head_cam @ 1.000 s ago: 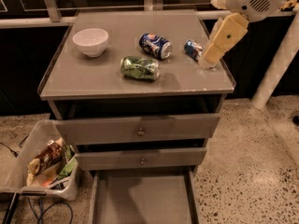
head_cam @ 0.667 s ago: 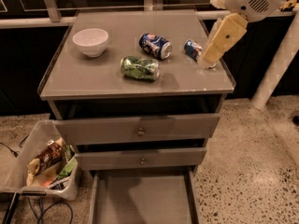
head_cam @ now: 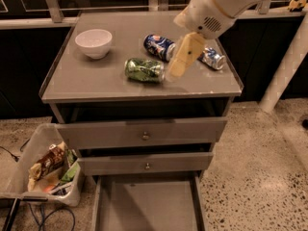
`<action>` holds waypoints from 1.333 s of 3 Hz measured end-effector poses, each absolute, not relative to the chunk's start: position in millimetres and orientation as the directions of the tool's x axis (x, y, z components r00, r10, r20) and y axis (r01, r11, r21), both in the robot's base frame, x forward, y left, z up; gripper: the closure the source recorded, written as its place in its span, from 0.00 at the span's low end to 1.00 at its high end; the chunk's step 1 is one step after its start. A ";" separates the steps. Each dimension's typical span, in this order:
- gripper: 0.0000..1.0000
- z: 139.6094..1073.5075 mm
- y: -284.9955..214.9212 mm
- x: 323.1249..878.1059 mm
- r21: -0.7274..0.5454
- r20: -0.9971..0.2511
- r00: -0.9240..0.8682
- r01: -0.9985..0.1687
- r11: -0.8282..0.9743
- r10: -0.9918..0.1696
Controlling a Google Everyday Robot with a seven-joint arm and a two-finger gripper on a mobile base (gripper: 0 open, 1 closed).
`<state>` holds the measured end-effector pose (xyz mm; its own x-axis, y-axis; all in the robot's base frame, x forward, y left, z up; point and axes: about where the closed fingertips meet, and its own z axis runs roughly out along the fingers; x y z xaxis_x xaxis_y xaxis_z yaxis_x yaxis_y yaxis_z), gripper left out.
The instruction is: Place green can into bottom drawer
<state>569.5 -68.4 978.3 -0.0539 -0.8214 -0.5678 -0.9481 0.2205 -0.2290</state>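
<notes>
The robot's gripper will next move to the green can's far end (head_cam: 157, 71), the one away from the white bowl, and close there.
The green can (head_cam: 144, 70) lies on its side on the grey cabinet top (head_cam: 86, 83), near the middle. My gripper (head_cam: 177, 66) hangs from the white arm at the upper right, its cream fingers (head_cam: 185, 53) pointing down just right of the can, close beside its right end. The bottom drawer (head_cam: 147, 206) is pulled open at the cabinet's foot, a shallow grey tray with a bare floor.
A white bowl (head_cam: 94, 43) stands at the back left of the top. Two blue cans (head_cam: 159, 46) (head_cam: 212, 57) lie behind the green can, one left and one right of the gripper. A clear bin of trash (head_cam: 45, 170) sits on the floor at left. A white post (head_cam: 286, 61) stands at right.
The arm has swung left from the cabinet's right edge, and the gripper now sits right beside the green can. The cans and bowl have not moved.
</notes>
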 end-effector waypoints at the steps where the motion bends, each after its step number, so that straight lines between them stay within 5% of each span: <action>1: 0.00 955.3 -32.1 585.5 -0.184 -0.594 -0.046 -0.964 0.191 -0.803; 4: 0.00 879.5 19.2 635.0 -0.122 -0.584 -0.116 -0.966 0.229 -0.804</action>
